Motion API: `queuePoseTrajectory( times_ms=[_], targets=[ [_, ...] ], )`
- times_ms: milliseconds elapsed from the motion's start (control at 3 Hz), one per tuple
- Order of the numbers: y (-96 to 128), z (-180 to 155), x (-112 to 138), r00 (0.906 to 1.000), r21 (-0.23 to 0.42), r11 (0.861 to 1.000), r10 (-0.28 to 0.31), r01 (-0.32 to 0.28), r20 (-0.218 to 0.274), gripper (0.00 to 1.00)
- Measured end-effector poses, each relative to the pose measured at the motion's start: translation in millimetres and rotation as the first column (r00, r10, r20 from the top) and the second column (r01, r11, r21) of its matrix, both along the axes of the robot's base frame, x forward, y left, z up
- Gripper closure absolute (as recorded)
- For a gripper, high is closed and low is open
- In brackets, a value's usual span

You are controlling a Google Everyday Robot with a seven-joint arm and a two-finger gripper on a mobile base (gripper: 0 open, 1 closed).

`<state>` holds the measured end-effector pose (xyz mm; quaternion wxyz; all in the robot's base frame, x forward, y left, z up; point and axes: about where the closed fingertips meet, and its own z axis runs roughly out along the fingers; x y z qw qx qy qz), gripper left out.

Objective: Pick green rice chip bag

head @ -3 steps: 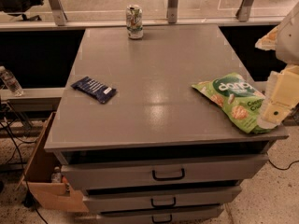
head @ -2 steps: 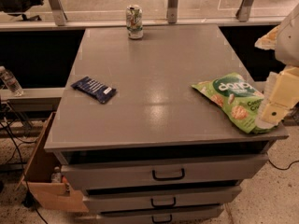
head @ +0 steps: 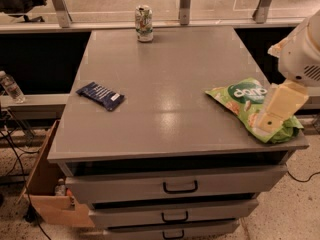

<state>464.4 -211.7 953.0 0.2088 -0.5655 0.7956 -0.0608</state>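
Observation:
The gripper closes next on the far end [head: 239,92] of the green rice chip bag, away from the grey cabinet's front corner.
The green rice chip bag [head: 239,100] lies flat at the right edge of the grey cabinet top [head: 165,69], its dark-green oval logo facing up. My gripper [head: 274,115] comes in from the right on the white arm [head: 300,54]. It sits over the bag's right end, near the cabinet's front-right corner, and covers part of the bag. I cannot tell whether it touches the bag.
A dark-blue flat wrapper [head: 100,95] lies at the left of the top. A green-and-white can [head: 144,23] stands at the back edge. Drawers [head: 180,186] are below. A cardboard box [head: 47,184] and a bottle [head: 10,86] are at the left.
My gripper has shifted slightly left, further over the bag's right end. The bag, wrapper and can have not moved.

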Motion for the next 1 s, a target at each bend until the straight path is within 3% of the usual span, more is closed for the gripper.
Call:
queuePoseTrajectory(
  times_ms=[333,1000],
  targets=[
    [12.0,-25.3,27.9,0.9928,0.063,0.992,-0.113,0.111,0.040,0.00],
    [13.9,-83.8,69.8,0.9724,0.108,0.967,-0.233,0.232,-0.007,0.00]
  ],
)
